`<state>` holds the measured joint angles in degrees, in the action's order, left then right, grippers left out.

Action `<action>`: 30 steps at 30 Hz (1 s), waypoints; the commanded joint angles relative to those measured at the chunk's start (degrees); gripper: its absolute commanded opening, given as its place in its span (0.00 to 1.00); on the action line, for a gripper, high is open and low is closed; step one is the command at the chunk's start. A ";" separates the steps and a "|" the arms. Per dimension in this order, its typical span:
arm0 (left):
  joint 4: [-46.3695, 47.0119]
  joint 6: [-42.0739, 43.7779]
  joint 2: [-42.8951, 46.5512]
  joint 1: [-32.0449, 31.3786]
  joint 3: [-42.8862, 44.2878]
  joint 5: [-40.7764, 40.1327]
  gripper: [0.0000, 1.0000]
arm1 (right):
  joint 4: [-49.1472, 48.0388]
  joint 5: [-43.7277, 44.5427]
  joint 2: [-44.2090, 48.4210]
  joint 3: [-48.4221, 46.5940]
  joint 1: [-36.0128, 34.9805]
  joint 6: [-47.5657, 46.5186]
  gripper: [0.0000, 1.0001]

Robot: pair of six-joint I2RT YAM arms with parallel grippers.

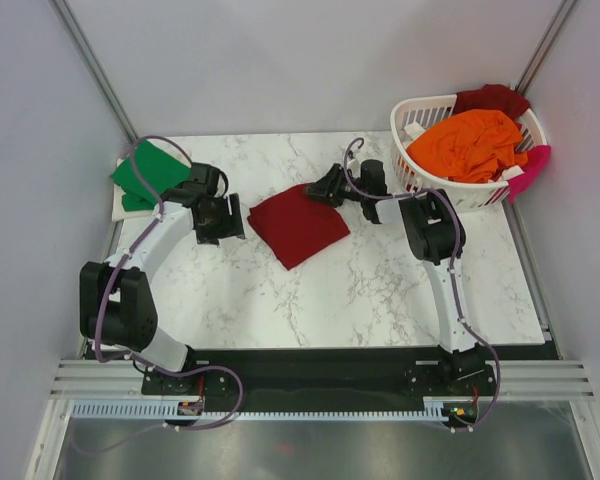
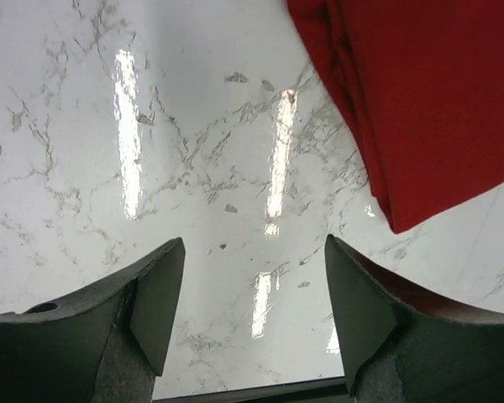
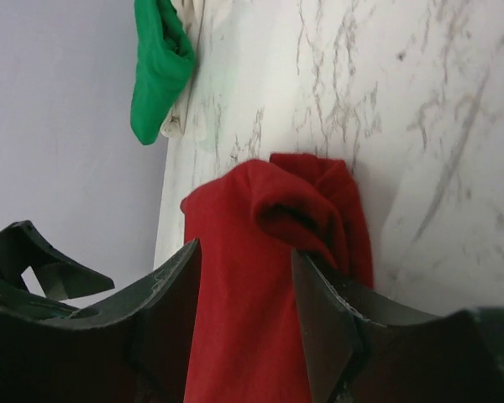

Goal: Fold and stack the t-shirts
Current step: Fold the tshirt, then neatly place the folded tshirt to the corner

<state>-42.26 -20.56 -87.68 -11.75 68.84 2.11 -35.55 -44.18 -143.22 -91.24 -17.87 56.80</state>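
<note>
The dark red t-shirt's corner (image 1: 251, 212) (image 2: 299, 8) nearest the bright green t-shirt is the next place my left gripper needs to go to and close on.
A dark red t-shirt (image 1: 298, 225) lies folded in the middle of the marble table (image 1: 380, 290). A bright green t-shirt (image 1: 145, 172) lies folded at the back left. My left gripper (image 1: 220, 222) is open and empty, just left of the red shirt's edge; its wrist view shows bare marble between the fingers (image 2: 254, 243) and the red shirt (image 2: 428, 101) at upper right. My right gripper (image 1: 325, 188) is at the shirt's far corner, partly open, with a rumpled red fold (image 3: 235, 218) showing between its fingers (image 3: 245, 248). The green shirt (image 3: 158, 67) also shows in its wrist view.
A white slotted laundry basket (image 1: 420, 110) stands at the back right, holding an orange shirt (image 1: 470, 145), a dark red one (image 1: 490, 98) and a pink one (image 1: 530, 168) hanging over its rim. Grey walls enclose the table on three sides.
</note>
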 commanded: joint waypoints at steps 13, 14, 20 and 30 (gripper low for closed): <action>20.70 -10.03 -3.54 -0.64 -4.15 9.40 0.75 | 11.79 10.43 28.33 23.58 -2.08 -19.60 0.62; 22.64 -9.59 -4.51 -0.64 -4.15 8.71 0.76 | 16.87 10.52 31.30 21.22 -2.17 -22.14 0.63; 26.53 -5.55 -18.13 -0.47 1.81 8.79 0.75 | 29.74 14.12 50.55 25.64 -2.08 -25.68 0.71; 26.53 -5.55 -27.45 -0.12 5.08 8.79 0.75 | 44.50 13.85 79.92 42.90 -2.08 -30.16 0.77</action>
<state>-15.84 -27.38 -112.51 -11.86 74.02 11.11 -1.91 -31.40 -65.69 -51.20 -20.01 30.76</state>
